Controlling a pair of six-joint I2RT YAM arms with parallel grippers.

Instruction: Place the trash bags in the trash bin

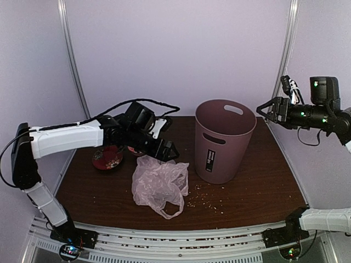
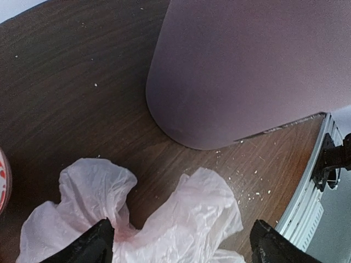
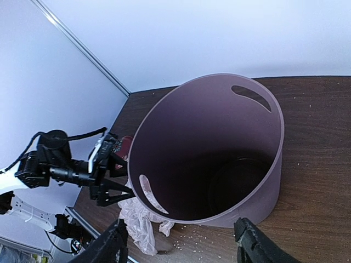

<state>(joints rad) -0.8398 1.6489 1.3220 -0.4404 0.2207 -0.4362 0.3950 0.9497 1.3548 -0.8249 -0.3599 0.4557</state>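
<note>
The trash bag's loop handle (image 1: 172, 216) is at the table's near side, beside the crumbs, and my left gripper should go there next and close on it.
The pale pinkish-white trash bag (image 1: 159, 183) lies crumpled on the table, left of the mauve trash bin (image 1: 224, 142). The bin stands upright and its inside looks empty in the right wrist view (image 3: 219, 164). My left gripper (image 1: 169, 151) is open just above the bag's top edge; in the left wrist view its fingertips straddle the bag (image 2: 181, 224), with the bin's wall (image 2: 247, 71) ahead. My right gripper (image 1: 264, 109) is open in the air, above and right of the bin's rim. The bag shows beside the bin in the right wrist view (image 3: 140, 222).
Two small red bowls (image 1: 107, 158) sit at the table's left under my left arm. Crumbs (image 1: 205, 201) are scattered on the wood in front of the bin. White walls close the back and sides.
</note>
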